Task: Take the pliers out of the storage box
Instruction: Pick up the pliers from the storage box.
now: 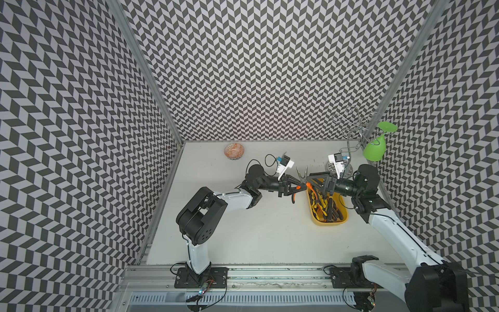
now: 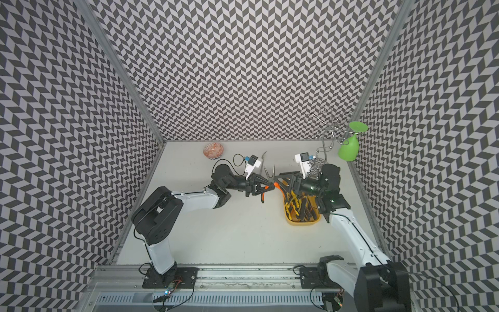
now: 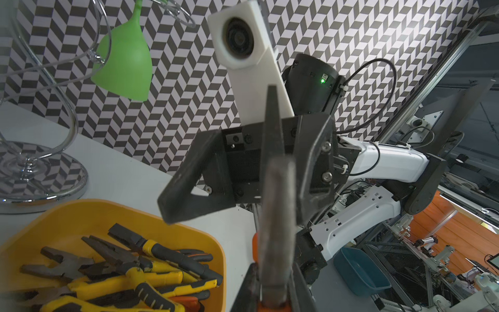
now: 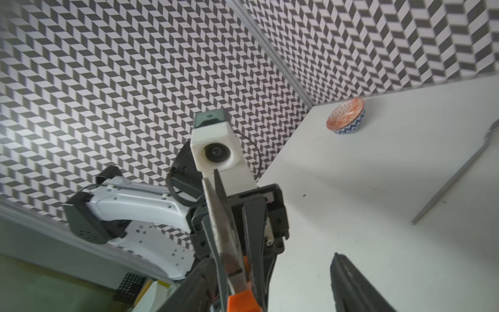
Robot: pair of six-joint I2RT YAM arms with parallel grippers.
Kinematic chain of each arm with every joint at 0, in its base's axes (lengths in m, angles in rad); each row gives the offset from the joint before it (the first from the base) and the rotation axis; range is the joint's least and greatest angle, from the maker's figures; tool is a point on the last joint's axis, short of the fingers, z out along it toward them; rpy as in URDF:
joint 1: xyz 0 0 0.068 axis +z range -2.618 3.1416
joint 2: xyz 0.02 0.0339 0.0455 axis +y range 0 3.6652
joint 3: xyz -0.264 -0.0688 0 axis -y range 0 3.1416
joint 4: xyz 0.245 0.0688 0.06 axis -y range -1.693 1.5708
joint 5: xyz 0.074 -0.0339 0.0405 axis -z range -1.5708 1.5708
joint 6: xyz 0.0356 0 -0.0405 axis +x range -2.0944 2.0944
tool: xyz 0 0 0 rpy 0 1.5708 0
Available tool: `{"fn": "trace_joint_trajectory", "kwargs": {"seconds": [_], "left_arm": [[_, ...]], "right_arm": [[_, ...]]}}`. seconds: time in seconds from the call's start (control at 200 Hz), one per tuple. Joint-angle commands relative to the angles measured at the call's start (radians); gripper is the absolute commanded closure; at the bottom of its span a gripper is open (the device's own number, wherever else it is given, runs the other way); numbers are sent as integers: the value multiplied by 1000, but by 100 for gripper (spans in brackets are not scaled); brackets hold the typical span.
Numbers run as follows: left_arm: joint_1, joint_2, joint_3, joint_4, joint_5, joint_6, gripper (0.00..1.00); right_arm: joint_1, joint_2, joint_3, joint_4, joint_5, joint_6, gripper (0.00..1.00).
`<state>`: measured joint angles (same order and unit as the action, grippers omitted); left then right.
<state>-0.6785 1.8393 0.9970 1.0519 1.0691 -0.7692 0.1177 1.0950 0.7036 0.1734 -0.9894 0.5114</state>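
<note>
My left gripper needs to go to the bare table [image 1: 289, 196] between the storage box and the grey fork. It will let go of the orange-handled pliers there.
One pair of pliers [image 1: 302, 174] with orange handles and a long grey nose hangs in the air just left of the storage box [image 1: 342, 220], a shallow yellow tray. My left gripper [image 1: 295, 187] is shut on its handles, and the nose [image 3: 272, 162] sticks out past the fingers. My right gripper [image 1: 310, 184] faces it with its fingers [image 3: 189, 183] spread wide on either side of the pliers [image 4: 224, 237], not clamping them. Several more yellow-and-black and orange pliers [image 3: 135, 270] lie piled in the box [image 2: 302, 222]. Both grippers [image 2: 266, 187] [image 2: 276, 183] show in both top views.
A small orange patterned bowl [image 1: 233, 151] stands at the back left. A thin grey fork [image 4: 459, 175] lies on the table behind the grippers. A chrome wire stand [image 3: 40, 173] with a green glass [image 1: 376, 147] hanging upside down stands at the back right, next to the box.
</note>
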Motion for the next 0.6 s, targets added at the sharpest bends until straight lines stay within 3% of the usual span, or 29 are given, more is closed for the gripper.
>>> {"fn": "trace_joint_trajectory", "kwargs": {"seconds": [0.0, 0.18, 0.335, 0.596], "left_arm": [[26, -66, -44, -71, -6, 66, 100], [58, -60, -28, -422, -103, 154, 100], [84, 25, 14, -553, -177, 73, 100], [89, 203, 212, -806, -160, 82, 100]], "right_arm": [[6, -29, 22, -79, 124, -77, 19], [17, -35, 27, -124, 214, -121, 5], [22, -69, 6, -97, 258, -113, 3], [23, -73, 2, -117, 282, -126, 4]]}}
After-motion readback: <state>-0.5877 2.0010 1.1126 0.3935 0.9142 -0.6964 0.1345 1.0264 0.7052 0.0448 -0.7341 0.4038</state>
